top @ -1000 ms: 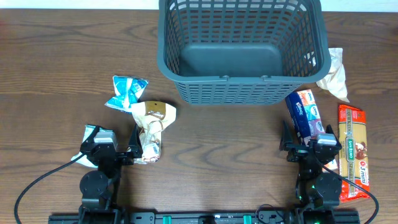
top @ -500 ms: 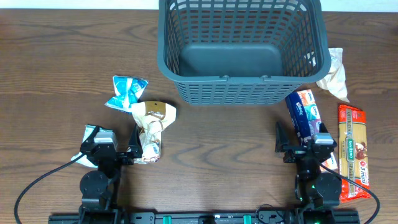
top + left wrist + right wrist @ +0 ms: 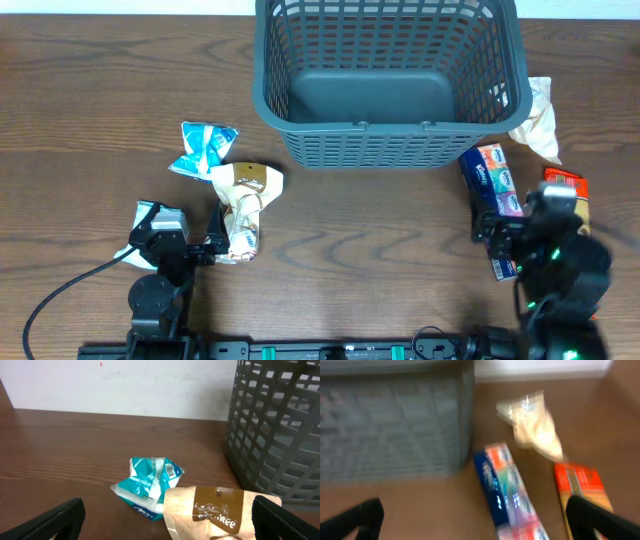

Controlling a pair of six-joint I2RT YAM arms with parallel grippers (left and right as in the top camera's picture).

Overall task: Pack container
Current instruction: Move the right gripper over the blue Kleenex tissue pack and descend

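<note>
I should next lower my right gripper to the blue multicoloured packet and close it across its pink middle section (image 3: 504, 206) (image 3: 519, 519).
The dark grey lattice basket (image 3: 390, 150) stands empty at the back middle; it also shows in the left wrist view (image 3: 275, 425) and the right wrist view (image 3: 395, 425). My left gripper (image 3: 178, 232) is open and empty, low at the front left, with a brown-and-cream packet (image 3: 243, 200) by its right finger. The left wrist view shows that packet (image 3: 215, 512) and a teal packet (image 3: 150, 482). My right gripper (image 3: 520, 228) is open and empty, raised over a blue multicoloured packet (image 3: 490, 180). The blurred right wrist view shows that blue packet (image 3: 507, 490).
A teal packet (image 3: 205, 148) lies left of the basket. Another teal packet (image 3: 148, 215) lies by the left gripper. An orange-red box (image 3: 562, 185) and a clear bag of pale pieces (image 3: 535, 118) lie at the right, also in the right wrist view: box (image 3: 582, 485), bag (image 3: 532, 427).
My right arm has risen and shifted right and away from the front edge, now covering part of the blue packet and orange box. The left arm and all packets have not moved.
</note>
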